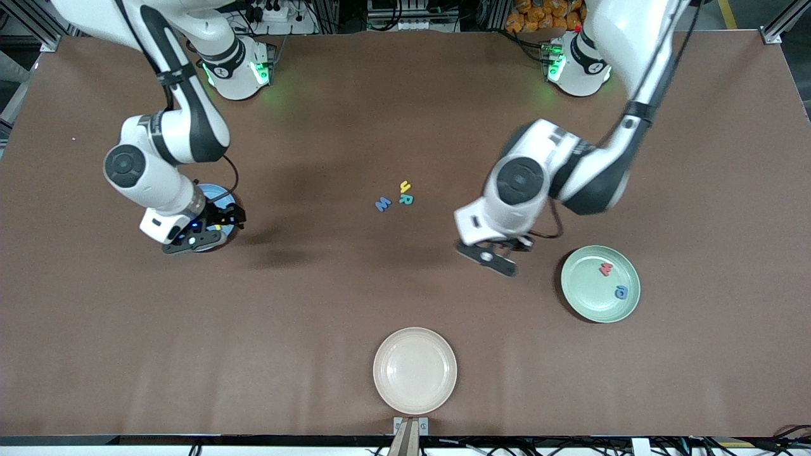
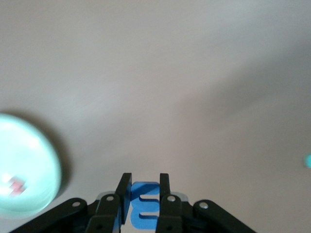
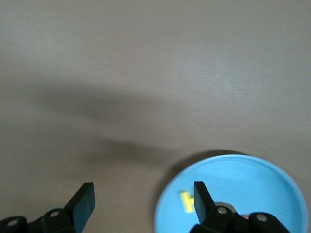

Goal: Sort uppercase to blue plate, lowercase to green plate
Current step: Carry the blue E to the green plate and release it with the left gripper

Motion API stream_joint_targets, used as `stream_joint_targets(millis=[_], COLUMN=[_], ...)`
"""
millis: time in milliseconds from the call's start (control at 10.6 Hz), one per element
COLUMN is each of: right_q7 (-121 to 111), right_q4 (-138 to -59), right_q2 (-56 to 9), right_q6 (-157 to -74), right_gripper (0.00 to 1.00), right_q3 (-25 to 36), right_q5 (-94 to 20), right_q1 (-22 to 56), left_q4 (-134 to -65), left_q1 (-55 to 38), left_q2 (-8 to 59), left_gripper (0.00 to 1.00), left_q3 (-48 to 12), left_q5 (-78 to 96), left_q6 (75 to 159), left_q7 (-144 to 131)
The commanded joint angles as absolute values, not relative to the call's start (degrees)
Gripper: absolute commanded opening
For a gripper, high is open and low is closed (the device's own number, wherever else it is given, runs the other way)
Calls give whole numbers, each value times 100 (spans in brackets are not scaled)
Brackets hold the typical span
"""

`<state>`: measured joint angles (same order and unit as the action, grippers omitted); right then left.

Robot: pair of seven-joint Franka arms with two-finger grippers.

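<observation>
My left gripper has the blue m to put down. It will let go of it in the middle of the green plate (image 1: 598,285) (image 2: 13,164), next to the red w. The blue m is still over bare table.
My left gripper (image 1: 499,258) is shut on a blue m letter (image 2: 145,206), over bare table beside the green plate (image 1: 586,297). That plate holds the red w (image 1: 606,269) and a rounded blue letter (image 1: 621,292); it also shows in the left wrist view (image 2: 29,155). My right gripper (image 1: 201,239) is open and empty over the blue plate (image 1: 218,192), which it mostly hides. The right wrist view shows the blue plate (image 3: 252,187) with the yellow H (image 3: 186,201) in it. A blue M (image 1: 383,204), yellow h (image 1: 405,186) and teal R (image 1: 406,199) lie mid-table.
A cream plate (image 1: 415,354) stands near the table's front edge, nearer to the camera than the three loose letters. Both arm bases stand along the top of the front view.
</observation>
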<state>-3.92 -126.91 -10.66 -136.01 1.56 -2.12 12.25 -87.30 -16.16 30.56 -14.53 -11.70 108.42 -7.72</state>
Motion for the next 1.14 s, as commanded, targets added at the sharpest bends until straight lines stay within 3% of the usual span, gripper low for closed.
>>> stream_joint_targets(millis=[0, 284, 474, 852, 1042], right_q7=[628, 2071, 2933, 3190, 3479], right_q4=[-12587, -12332, -12191, -12173, -11720], right_q2=[-905, -1081, -1317, -2116, -2608], right_q6=[-13307, -13368, -13438, -14508, -14547], right_gripper=[91, 91, 91, 89, 89], right_q3=[158, 149, 149, 106, 105], right_q5=[-290, -220, -220, -132, -106], right_q1=[1895, 3073, 3540, 4130, 4394], left_q4=[-9323, -9571, -9763, -9765, -9747], left_q1=[-1538, -1468, -1188, -993, -993], left_q2=[2690, 2733, 2865, 3356, 3550], left_gripper=[0, 0, 0, 0, 0], left_q3=[-865, -231, -88, 123, 184], left_q5=[-1116, -1116, -1107, -1064, -1046], left_q6=[10652, 10722, 11264, 12399, 12822], left_q7=[-791, -765, -747, -729, -729])
